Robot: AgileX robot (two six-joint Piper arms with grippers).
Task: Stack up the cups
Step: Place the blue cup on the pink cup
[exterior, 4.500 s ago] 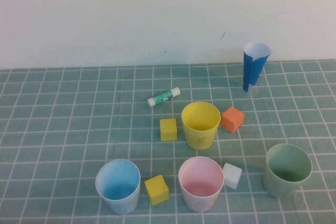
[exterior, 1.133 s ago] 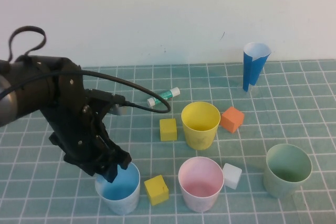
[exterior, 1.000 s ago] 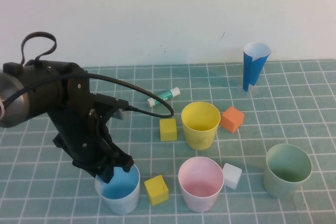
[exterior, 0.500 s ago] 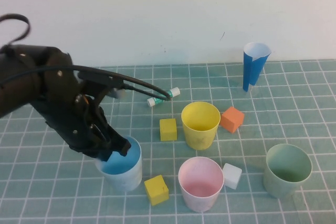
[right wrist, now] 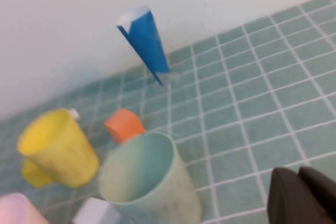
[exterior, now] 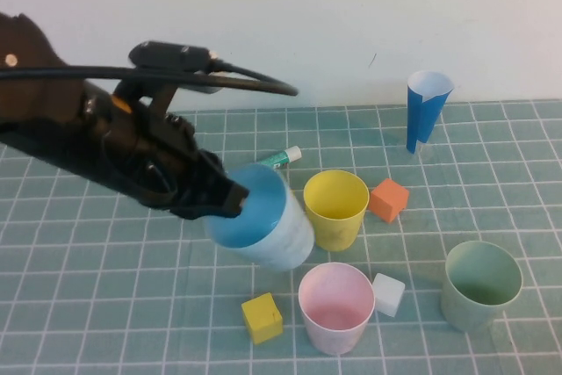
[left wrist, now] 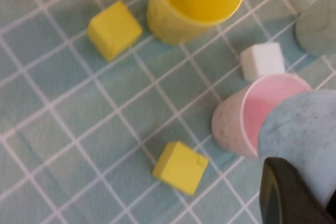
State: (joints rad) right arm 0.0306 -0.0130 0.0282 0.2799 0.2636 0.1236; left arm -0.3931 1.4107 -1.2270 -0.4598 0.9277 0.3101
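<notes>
Next, my left gripper releases the light blue cup inside the pink cup (exterior: 338, 294) (left wrist: 269, 107) beside the white cube.
My left gripper (exterior: 232, 198) is shut on the rim of the light blue cup (exterior: 263, 218), holding it tilted in the air above the mat, just left of the yellow cup (exterior: 336, 209). In the left wrist view one dark finger (left wrist: 283, 195) presses the blue cup's whitish wall (left wrist: 304, 127), which hangs over the pink cup (left wrist: 239, 119). The pink cup (exterior: 336, 307) stands upright at the front. At the front right is the pale green cup (exterior: 481, 284). My right gripper (right wrist: 303, 192) is shut and empty, low over the mat beside the green cup (right wrist: 149, 184); the high view does not show it.
A tall blue paper cone (exterior: 427, 110) stands at the back right. A glue stick (exterior: 279, 158) lies behind the held cup. An orange cube (exterior: 388, 199), a white cube (exterior: 388, 294) and a yellow cube (exterior: 262, 318) sit among the cups; another yellow cube (left wrist: 114, 29) shows beside the yellow cup.
My left gripper closed on the blue cup's rim, lifted it off the mat and carried it back and to the right, tilting it. The right gripper stayed shut.
</notes>
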